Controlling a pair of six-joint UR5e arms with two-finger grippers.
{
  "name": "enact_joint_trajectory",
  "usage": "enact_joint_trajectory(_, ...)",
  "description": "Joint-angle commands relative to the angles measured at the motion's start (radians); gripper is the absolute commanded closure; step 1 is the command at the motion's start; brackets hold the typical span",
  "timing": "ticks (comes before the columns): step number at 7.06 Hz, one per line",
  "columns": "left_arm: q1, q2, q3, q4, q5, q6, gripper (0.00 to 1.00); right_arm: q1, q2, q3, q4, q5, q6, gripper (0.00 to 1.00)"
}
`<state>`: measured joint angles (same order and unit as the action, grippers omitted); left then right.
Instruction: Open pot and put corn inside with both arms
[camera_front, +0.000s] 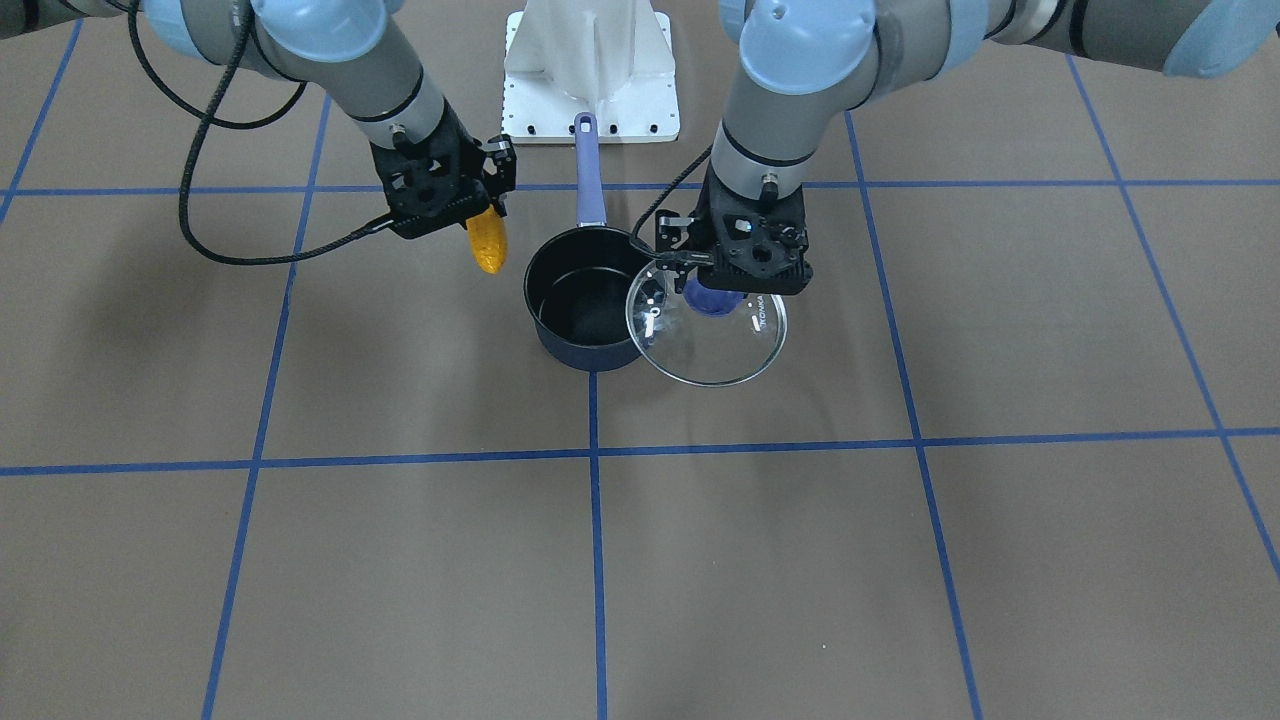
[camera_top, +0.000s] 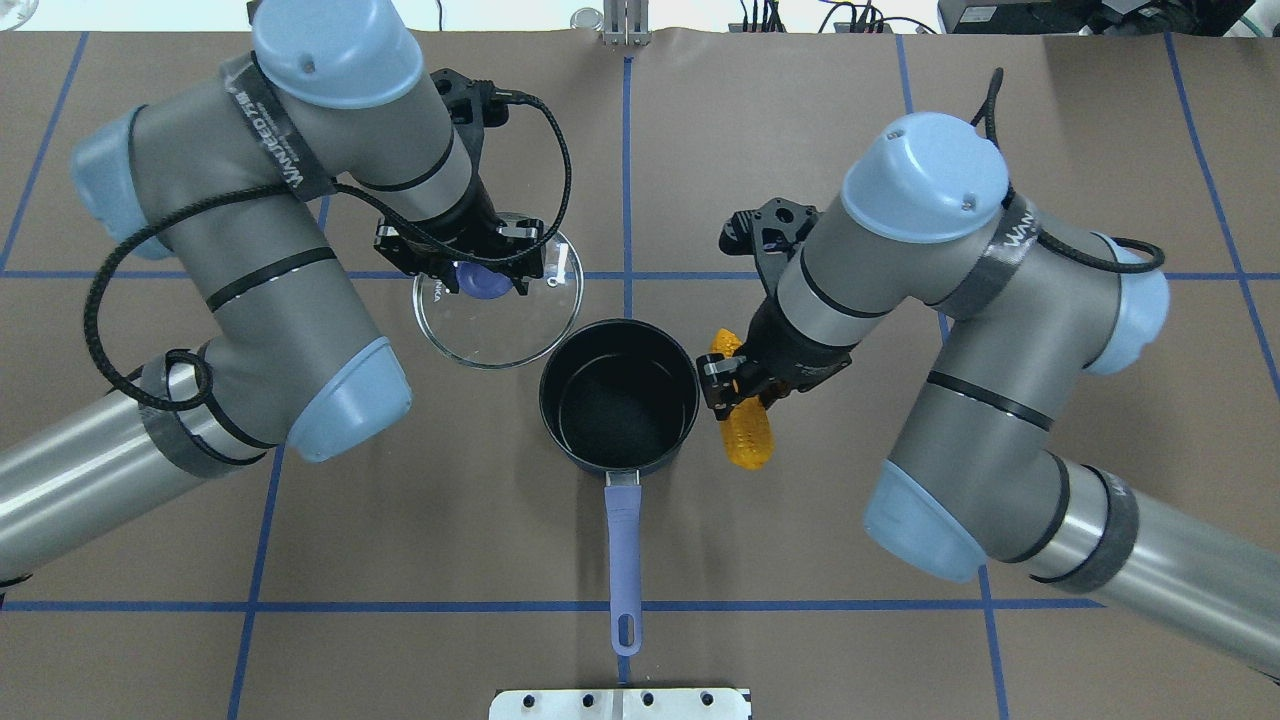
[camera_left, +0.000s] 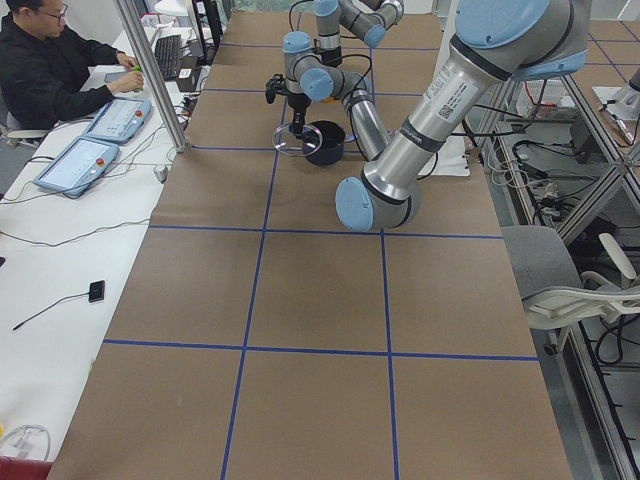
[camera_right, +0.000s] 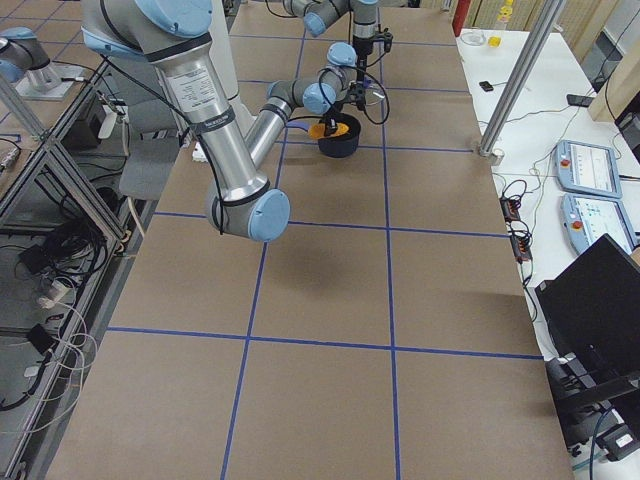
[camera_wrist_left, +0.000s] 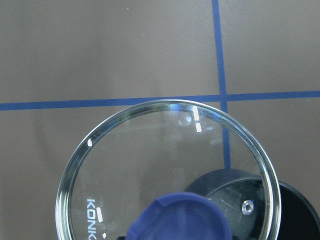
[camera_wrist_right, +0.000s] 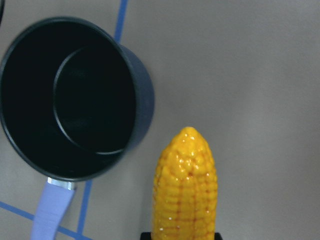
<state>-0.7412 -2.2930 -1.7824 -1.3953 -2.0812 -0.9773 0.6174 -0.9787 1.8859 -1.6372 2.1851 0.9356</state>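
The glass lid will lie on the table across the blue tape line from the pot (camera_front: 988, 372) as soon as I release it from my left gripper.
The dark navy pot (camera_top: 618, 408) stands open and empty at the table's middle, its lavender handle (camera_top: 621, 545) pointing toward the robot; it also shows in the front view (camera_front: 583, 300) and the right wrist view (camera_wrist_right: 70, 97). My left gripper (camera_top: 487, 278) is shut on the deep blue knob (camera_front: 712, 298) of the glass lid (camera_top: 500, 318) and holds the lid beside the pot, overlapping its rim (camera_wrist_left: 165, 175). My right gripper (camera_top: 738, 388) is shut on the yellow corn (camera_top: 746, 425) and holds it in the air just beside the pot (camera_front: 487, 242), (camera_wrist_right: 186, 187).
A white base plate (camera_front: 592, 75) sits at the robot's edge behind the pot handle. Blue tape lines (camera_front: 596, 452) grid the brown table. An operator (camera_left: 50, 70) sits at a side bench with tablets; black cables hang from both wrists.
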Motion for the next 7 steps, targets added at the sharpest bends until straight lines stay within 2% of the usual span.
enact_joint_trajectory(1, -0.040, 0.067, -0.025, -0.005, -0.016, 0.092, 0.35, -0.008, 0.153, -0.208, 0.107, -0.039, 0.020, 0.54)
enact_joint_trajectory(2, -0.055, 0.072, -0.025, -0.005, -0.019, 0.120, 0.35, -0.011, 0.193, -0.308, 0.176, -0.039, 0.020, 0.54)
enact_joint_trajectory(3, -0.069, 0.101, -0.032, -0.011, -0.043, 0.130, 0.35, -0.018, 0.224, -0.350, 0.174, -0.039, 0.020, 0.47)
enact_joint_trajectory(4, -0.078, 0.107, -0.040, -0.010, -0.043, 0.155, 0.35, -0.022, 0.224, -0.349, 0.172, -0.036, 0.020, 0.15)
enact_joint_trajectory(5, -0.084, 0.139, -0.043, -0.016, -0.043, 0.185, 0.35, -0.024, 0.221, -0.334, 0.168, -0.028, 0.020, 0.00)
enact_joint_trajectory(7, -0.115, 0.212, -0.052, -0.034, -0.045, 0.265, 0.35, -0.022, 0.215, -0.276, 0.117, -0.027, 0.022, 0.00)
